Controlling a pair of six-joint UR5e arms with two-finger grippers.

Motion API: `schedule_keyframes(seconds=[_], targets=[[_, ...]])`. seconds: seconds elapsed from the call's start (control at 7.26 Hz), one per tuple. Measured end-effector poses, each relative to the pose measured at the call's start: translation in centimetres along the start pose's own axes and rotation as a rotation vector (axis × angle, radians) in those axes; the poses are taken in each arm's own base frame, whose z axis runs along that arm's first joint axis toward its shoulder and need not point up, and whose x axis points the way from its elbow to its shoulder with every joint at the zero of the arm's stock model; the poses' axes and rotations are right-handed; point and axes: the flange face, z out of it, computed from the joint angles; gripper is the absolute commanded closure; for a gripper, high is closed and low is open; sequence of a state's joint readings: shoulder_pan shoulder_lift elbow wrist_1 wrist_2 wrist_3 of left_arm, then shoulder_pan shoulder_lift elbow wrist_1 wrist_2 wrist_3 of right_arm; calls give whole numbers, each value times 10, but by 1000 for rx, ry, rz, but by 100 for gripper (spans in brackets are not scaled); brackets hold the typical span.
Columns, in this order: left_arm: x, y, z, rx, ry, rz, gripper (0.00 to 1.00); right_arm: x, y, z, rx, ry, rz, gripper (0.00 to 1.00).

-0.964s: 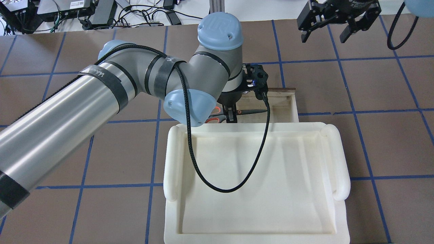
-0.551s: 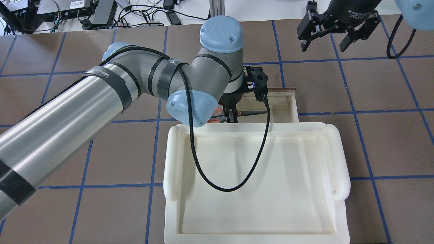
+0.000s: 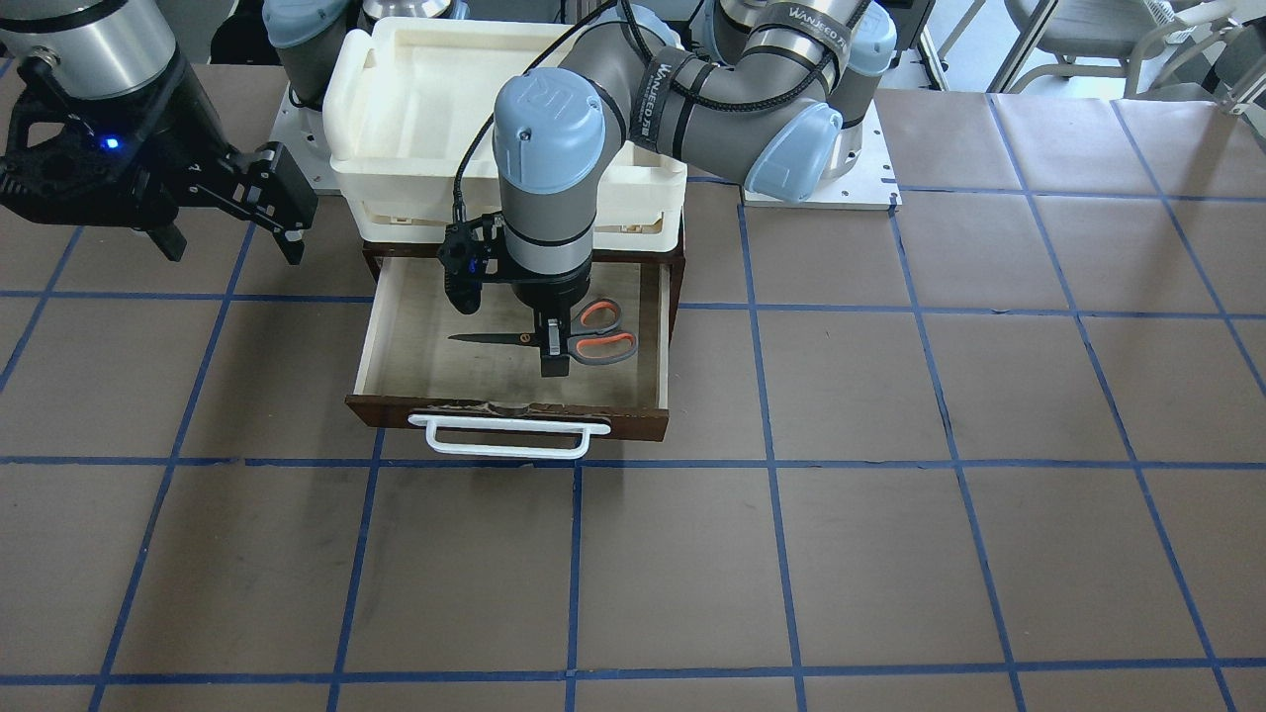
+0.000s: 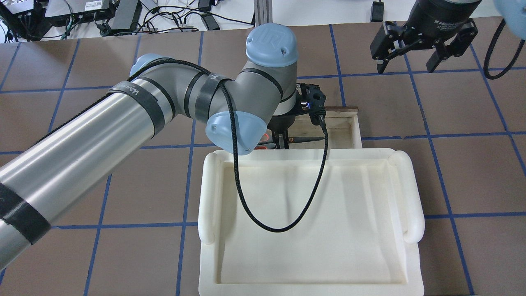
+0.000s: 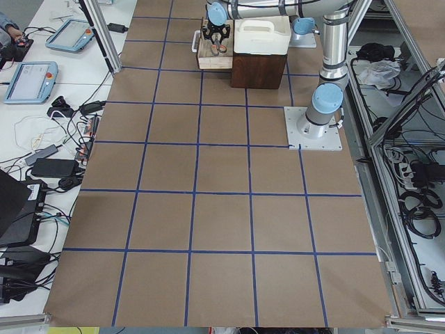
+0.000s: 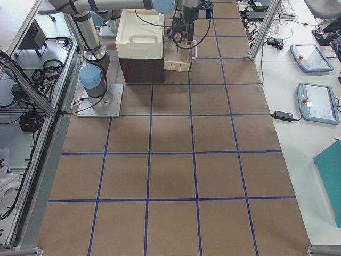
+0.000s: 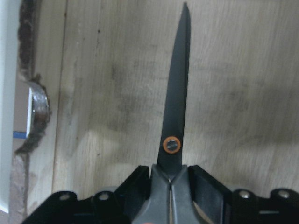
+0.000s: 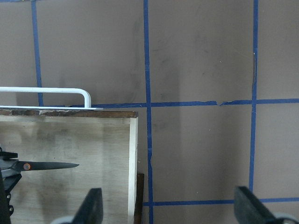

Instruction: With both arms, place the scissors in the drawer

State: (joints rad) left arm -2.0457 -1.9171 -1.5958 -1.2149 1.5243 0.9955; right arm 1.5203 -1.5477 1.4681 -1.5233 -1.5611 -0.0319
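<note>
Next, my left gripper lets go of the scissors, flat on the pale bottom of the open brown drawer (image 3: 548, 337) (image 7: 179, 164).
The scissors (image 3: 593, 332) are inside the open brown drawer (image 3: 509, 410), blades pointing toward the robot's right. My left gripper (image 3: 554, 348) points straight down into the drawer and is shut on the scissors at the neck just behind the pivot. In the left wrist view the dark blade (image 7: 180, 93) runs out over the pale drawer floor (image 7: 243, 93), with the fingers (image 7: 140, 183) on both sides of the neck. The overhead view shows the blade (image 4: 308, 139) past the left gripper (image 4: 281, 142). My right gripper (image 4: 406, 65) is open and empty, raised beside the drawer's right side.
The cream-white tray (image 4: 411, 197) sits on top of the cabinet, just behind the open drawer. The drawer's white bar handle (image 3: 509, 437) faces away from the robot. The drawer's side wall (image 8: 132, 154) shows under the right gripper (image 8: 170, 210). Brown table with blue grid lines surrounds it.
The right gripper has moved toward the robot's right and a little nearer, still open. The left arm shifted slightly and still holds the scissors in the drawer.
</note>
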Motion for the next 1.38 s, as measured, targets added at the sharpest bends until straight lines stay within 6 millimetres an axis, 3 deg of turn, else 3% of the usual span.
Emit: schedule_keyframes(seconds=[1.38], targets=[[6, 0, 20, -23, 33, 6, 100, -5, 11, 2, -47, 3, 0, 0]])
